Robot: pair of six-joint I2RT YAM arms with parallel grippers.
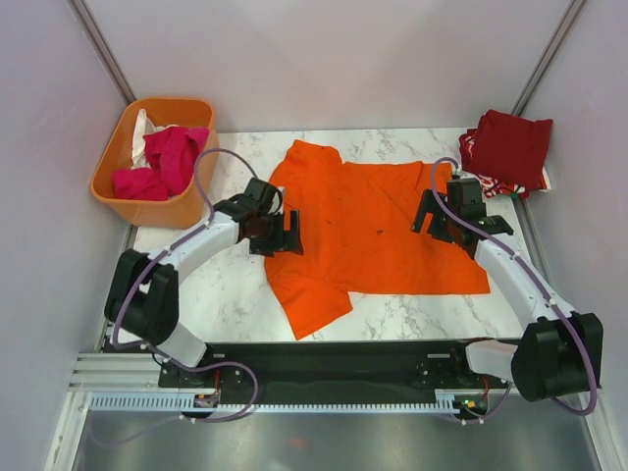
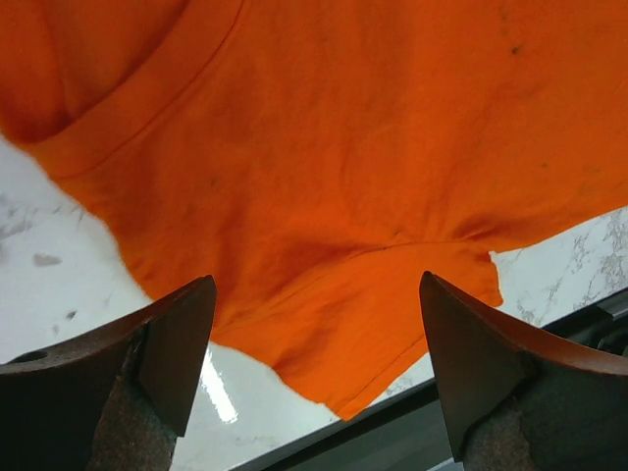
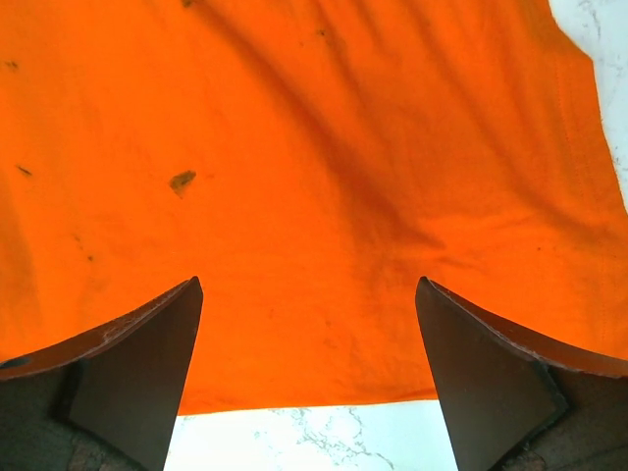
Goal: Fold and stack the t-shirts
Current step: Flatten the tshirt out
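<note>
My left gripper grabs the orange t-shirt next at the near sleeve's outer corner (image 1: 298, 337) (image 2: 343, 414), closest to the black base rail.
A plain bright orange t-shirt (image 1: 368, 221) lies spread flat on the marble table, collar to the left, hem to the right. My left gripper (image 1: 282, 233) is open and empty at the shirt's left edge, above its near sleeve (image 2: 373, 334). My right gripper (image 1: 439, 218) is open and empty over the shirt's right part near the hem (image 3: 324, 294). A dark red t-shirt (image 1: 510, 145) lies folded on a red-and-white patterned one (image 1: 525, 184) at the back right. Magenta (image 1: 167, 157) and white (image 1: 140, 132) shirts sit in the basket.
A rigid orange plastic basket (image 1: 132, 201) stands at the back left corner. Grey walls close in the table on three sides. The black base rail (image 1: 334, 363) runs along the near edge, also seen in the left wrist view (image 2: 549, 334).
</note>
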